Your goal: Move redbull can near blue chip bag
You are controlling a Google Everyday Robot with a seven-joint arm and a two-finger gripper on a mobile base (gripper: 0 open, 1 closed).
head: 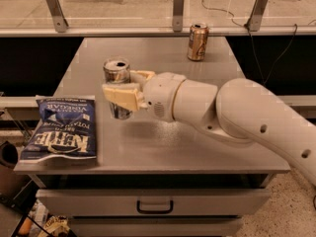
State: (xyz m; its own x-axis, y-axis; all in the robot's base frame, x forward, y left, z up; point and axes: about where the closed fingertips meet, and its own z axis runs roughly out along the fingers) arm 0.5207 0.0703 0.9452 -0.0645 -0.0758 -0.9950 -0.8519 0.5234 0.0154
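Note:
I should let go of the redbull can on the grey table [119,142], next to the inner edge of the blue chip bag.
The redbull can [117,73] is a slim silver can with a shiny top, upright in the left-middle of the grey table [163,147]. My gripper [121,90] is shut on the can's middle, with cream fingers [121,97] in front of and behind it. The can's base is at or just above the tabletop; I cannot tell which. The blue chip bag [62,128], dark blue with white lettering, lies flat at the table's front left corner, just left of the can and a small gap away.
A gold-bronze can [197,42] stands upright at the back of the table, right of centre. My white arm [256,122] reaches in from the right over the table. A glass rail runs behind the table. A drawer [154,206] sits under the front edge.

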